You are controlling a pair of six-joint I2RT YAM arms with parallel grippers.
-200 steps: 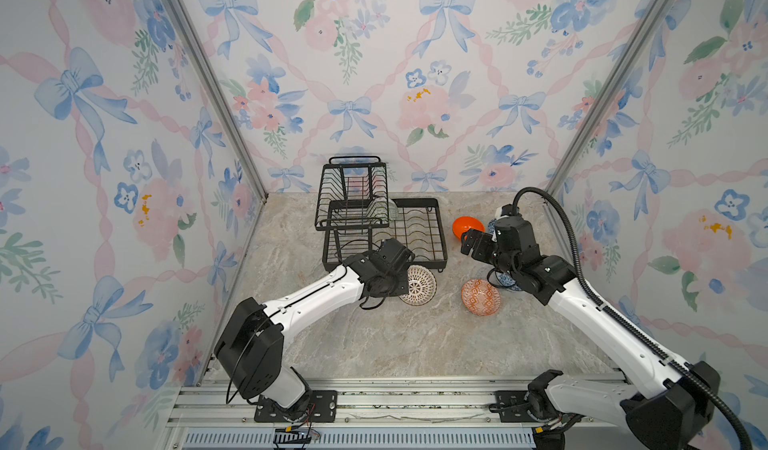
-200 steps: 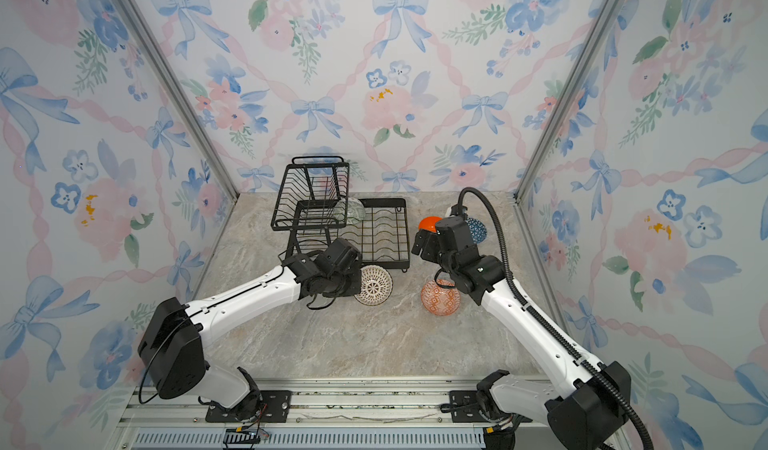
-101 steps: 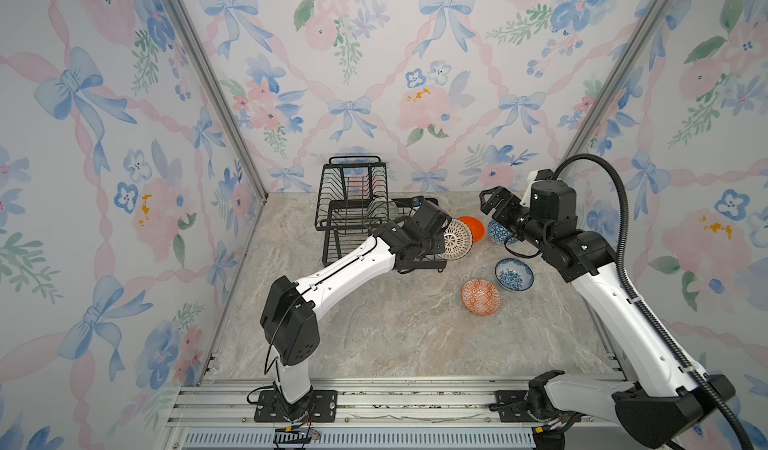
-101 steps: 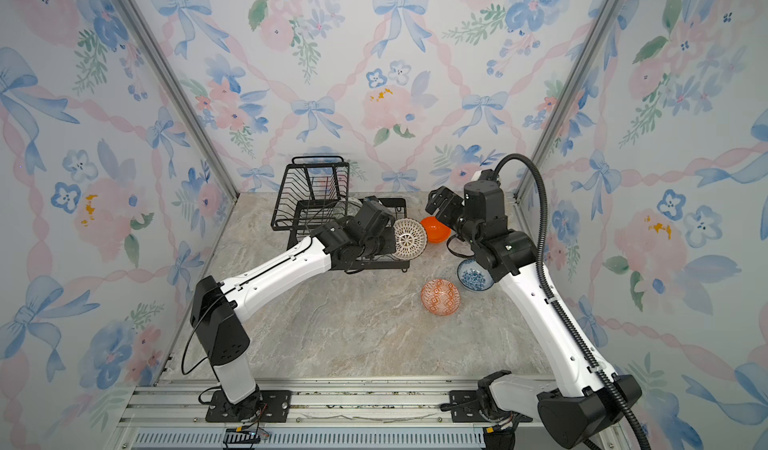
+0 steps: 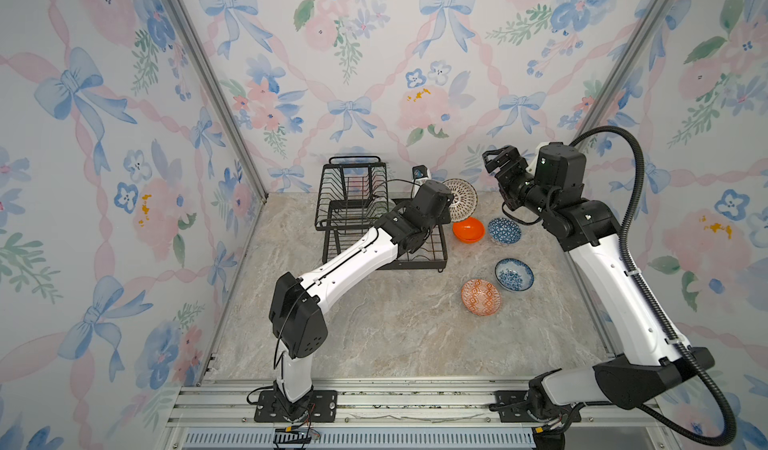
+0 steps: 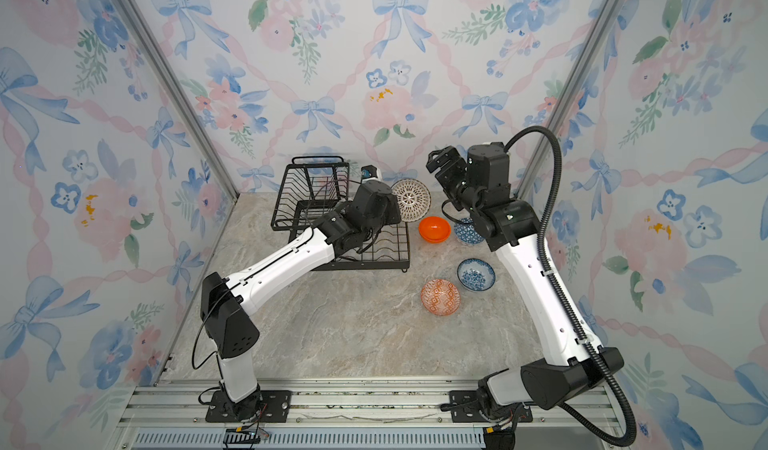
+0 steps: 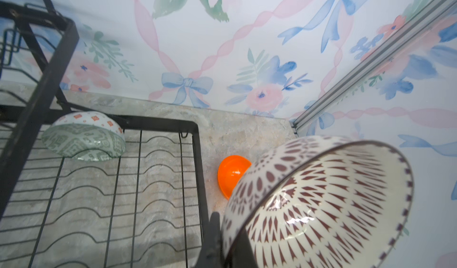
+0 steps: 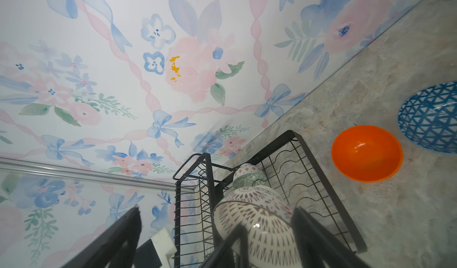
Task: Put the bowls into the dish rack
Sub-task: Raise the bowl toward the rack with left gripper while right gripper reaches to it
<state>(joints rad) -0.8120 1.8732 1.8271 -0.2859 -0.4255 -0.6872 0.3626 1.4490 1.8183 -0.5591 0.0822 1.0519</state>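
Observation:
The white bowl with brown lattice is next for my right gripper. It should grab the bowl's free rim (image 5: 474, 197), across from my left gripper.
My left gripper (image 5: 449, 210) (image 7: 226, 244) is shut on the rim of the white bowl with brown lattice (image 5: 461, 199) (image 7: 321, 205), held tilted in the air by the right edge of the black dish rack (image 5: 354, 161) (image 7: 195, 140). A grey-green bowl (image 7: 84, 140) (image 8: 249, 177) leans in the rack's lower tray. My right gripper (image 5: 496, 159) (image 8: 217, 212) is open and empty, raised to the right of the held bowl. On the table lie the orange bowl (image 5: 468, 230), blue geometric bowl (image 5: 504, 231), blue floral bowl (image 5: 514, 274) and orange-and-white bowl (image 5: 481, 297).
A small white-and-black device (image 5: 419, 174) is mounted on my left arm's wrist. Flowered walls with metal corner posts (image 5: 615, 74) close in the marble table (image 5: 395, 336) on three sides. The arm bases sit on a rail at the front.
My left gripper has carried the lattice bowl up and back, from beside the rack's front to above its right edge. The open right gripper has also risen toward the back wall.

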